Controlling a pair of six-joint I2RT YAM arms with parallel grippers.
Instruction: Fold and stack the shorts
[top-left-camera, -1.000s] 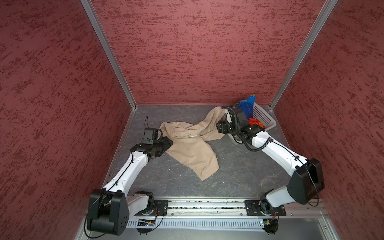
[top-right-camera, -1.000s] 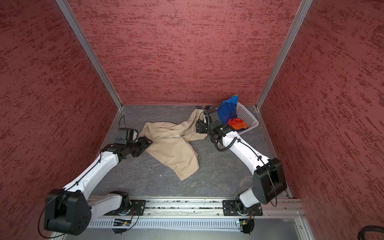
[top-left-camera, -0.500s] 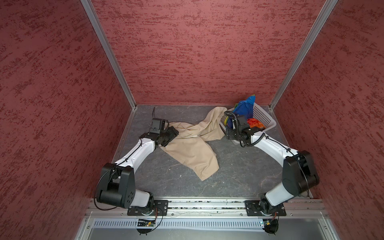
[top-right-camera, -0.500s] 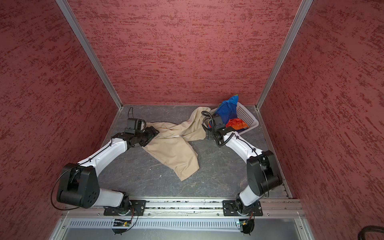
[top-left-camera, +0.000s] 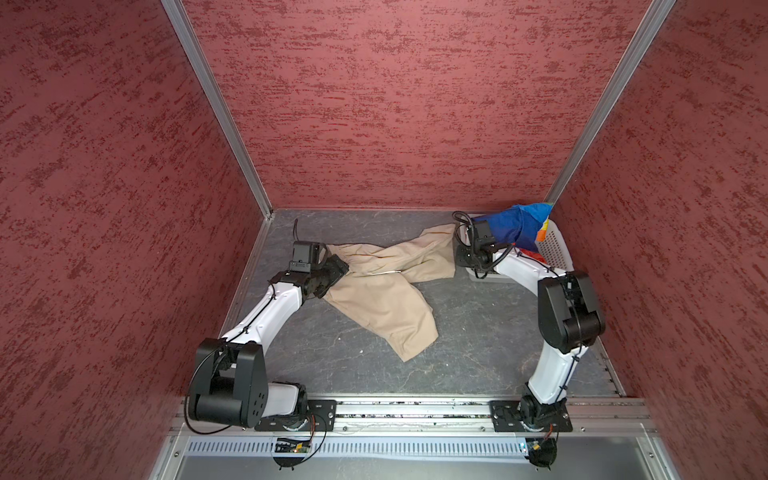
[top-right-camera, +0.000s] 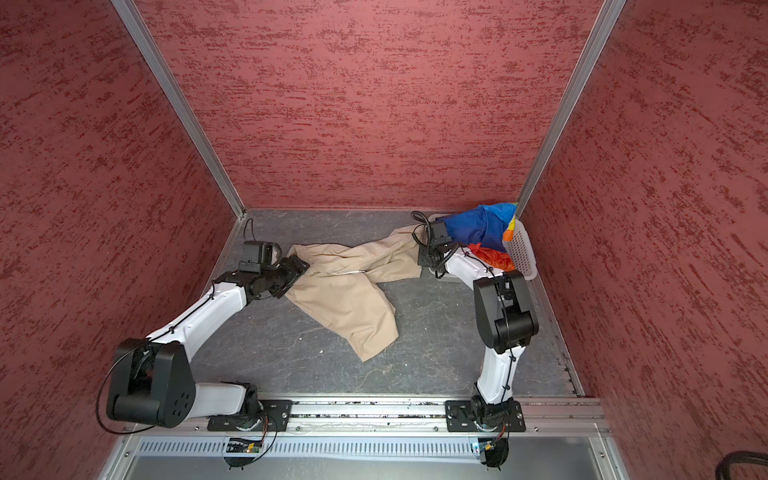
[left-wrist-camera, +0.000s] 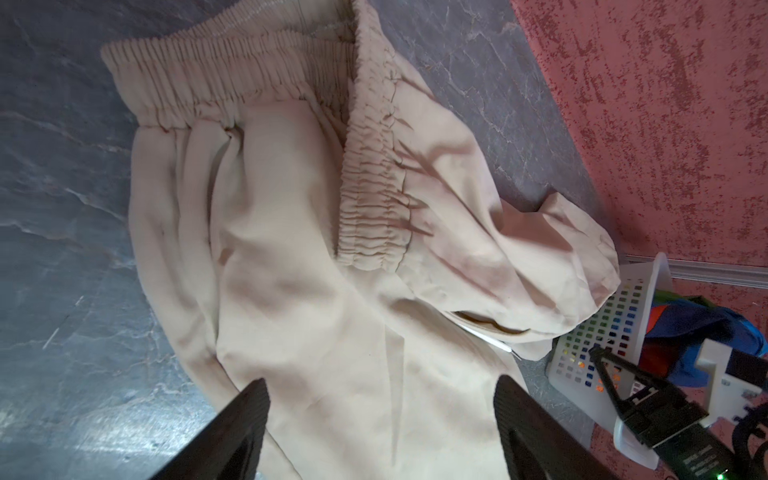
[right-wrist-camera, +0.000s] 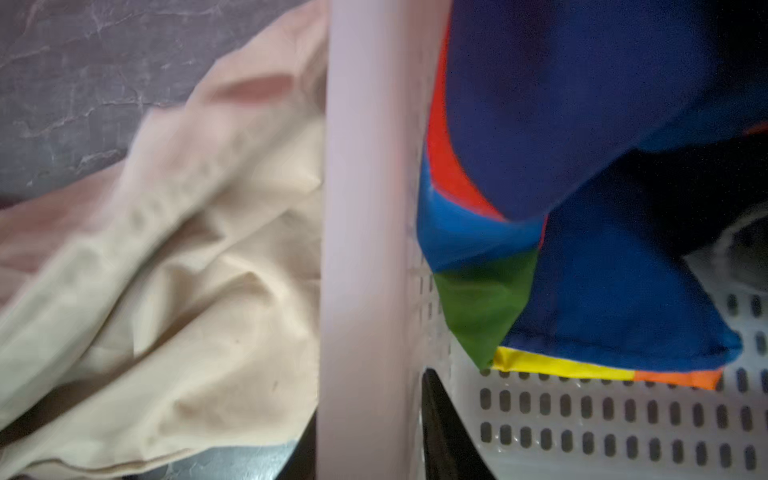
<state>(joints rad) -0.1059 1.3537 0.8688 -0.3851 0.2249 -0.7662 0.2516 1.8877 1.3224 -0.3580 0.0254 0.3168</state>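
The beige shorts are lying rumpled with the legs spread out, so next my left gripper takes the waist's end (left-wrist-camera: 134, 104), my right gripper the near leg's hem, and stretches them.
The beige shorts (top-left-camera: 386, 291) (top-right-camera: 345, 291) lie spread and rumpled on the grey floor, the gathered waist (left-wrist-camera: 232, 79) toward the left arm. My left gripper (top-left-camera: 336, 267) (top-right-camera: 298, 266) (left-wrist-camera: 380, 382) hovers open just over their left edge, with only cloth below the fingers. The rainbow-striped shorts (top-left-camera: 515, 226) (top-right-camera: 478, 228) (right-wrist-camera: 582, 208) hang over the white perforated basket (top-left-camera: 555, 249) (top-right-camera: 521, 253) in the back right corner. My right gripper (top-left-camera: 460, 254) (top-right-camera: 424, 254) (right-wrist-camera: 370, 415) is shut on the basket's left rim (right-wrist-camera: 365, 208), one finger inside, one outside.
Red walls enclose the floor on three sides, with metal corner posts (top-left-camera: 216, 108). One beige leg (right-wrist-camera: 166, 291) lies against the basket's outer wall. The base rail (top-left-camera: 415, 409) runs along the front edge. Bare floor shows in front of the shorts.
My left gripper has moved slightly back over the beige shorts' edge and opened wider. My right gripper has shifted to the basket and closed on its rim.
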